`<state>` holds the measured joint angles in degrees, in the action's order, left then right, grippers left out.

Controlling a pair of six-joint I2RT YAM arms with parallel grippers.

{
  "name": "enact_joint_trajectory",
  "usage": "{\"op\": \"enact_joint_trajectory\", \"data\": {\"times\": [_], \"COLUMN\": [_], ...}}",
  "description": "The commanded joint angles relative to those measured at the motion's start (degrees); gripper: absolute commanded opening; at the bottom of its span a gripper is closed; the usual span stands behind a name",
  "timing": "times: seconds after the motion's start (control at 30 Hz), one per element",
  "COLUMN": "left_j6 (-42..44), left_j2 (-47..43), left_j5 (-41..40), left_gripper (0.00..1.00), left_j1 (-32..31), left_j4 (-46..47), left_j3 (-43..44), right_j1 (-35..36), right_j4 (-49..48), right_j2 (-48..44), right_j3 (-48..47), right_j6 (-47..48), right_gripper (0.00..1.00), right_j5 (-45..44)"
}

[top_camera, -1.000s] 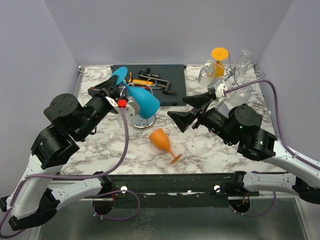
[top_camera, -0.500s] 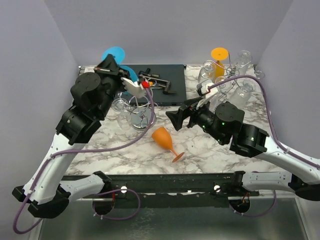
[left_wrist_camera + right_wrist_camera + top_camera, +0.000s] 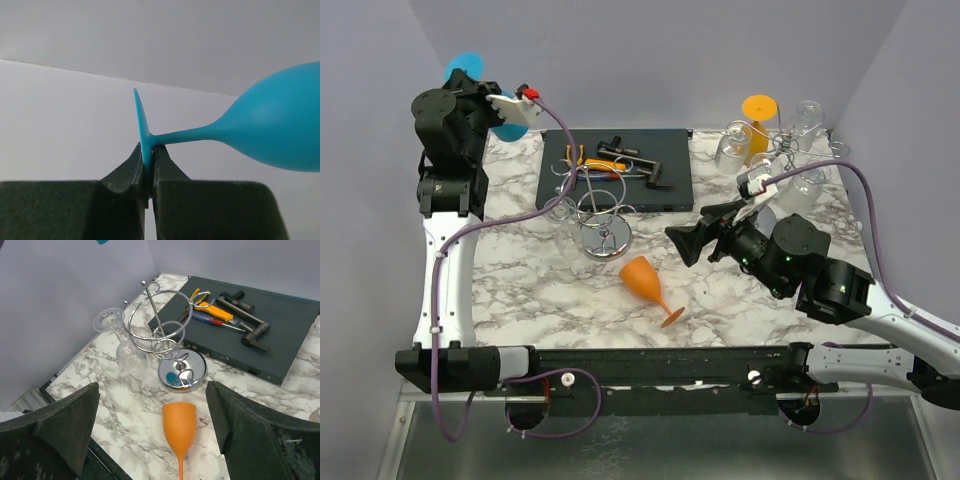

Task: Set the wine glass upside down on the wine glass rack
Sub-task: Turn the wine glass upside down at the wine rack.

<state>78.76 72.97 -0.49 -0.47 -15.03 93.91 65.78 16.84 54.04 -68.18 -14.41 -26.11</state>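
I will release the blue wine glass from my left gripper on the rack's empty hook [image 3: 562, 187] beside the yellow tool handles.
My left gripper [image 3: 148, 160] is shut on the thin foot of a blue wine glass [image 3: 280, 125], which lies sideways with its bowl to the right. In the top view this gripper [image 3: 478, 82] is raised high at the back left corner, with the blue glass [image 3: 468, 67] against the wall. The chrome wire wine glass rack [image 3: 598, 205] stands mid-table with a clear glass [image 3: 560, 210] hanging on it. An orange wine glass [image 3: 642, 278] lies on its side in front of the rack. My right gripper [image 3: 695, 232] hovers open above that orange glass [image 3: 180, 432], near the rack [image 3: 165, 340].
A dark mat [image 3: 620, 165] with hand tools lies behind the rack. A second wire rack [image 3: 782, 150] at the back right holds an upside-down orange glass [image 3: 758, 115] and clear glasses. Grey walls close in the left, back and right sides.
The left arm has swung up and away from the rack to the back left corner, carrying the blue glass. The right gripper has shifted slightly and stays open.
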Motion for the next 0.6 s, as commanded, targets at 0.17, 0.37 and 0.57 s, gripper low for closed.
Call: {"op": "enact_joint_trajectory", "data": {"times": [0.17,0.37,0.57], "left_j6": [-0.28,6.40,10.74], "left_j2": [2.32,4.17,5.00], "left_j5": [19.37,22.30,23.17], "left_gripper": [0.00,0.00,0.00], "left_j1": [4.60,4.60,4.51], "left_j4": [8.57,10.60,13.51], "left_j3": [-9.48,-15.23,-19.78], "right_j1": [0.06,0.08,0.06], "right_j4": [-0.60,-1.93,-2.08], "right_j2": [0.12,-1.27,-3.61], "right_j3": [2.50,4.29,5.77], "right_j6": [-3.01,-3.95,-4.42], "right_gripper": [0.94,0.94,0.94], "right_j5": [-1.14,-1.81,-2.32]}}
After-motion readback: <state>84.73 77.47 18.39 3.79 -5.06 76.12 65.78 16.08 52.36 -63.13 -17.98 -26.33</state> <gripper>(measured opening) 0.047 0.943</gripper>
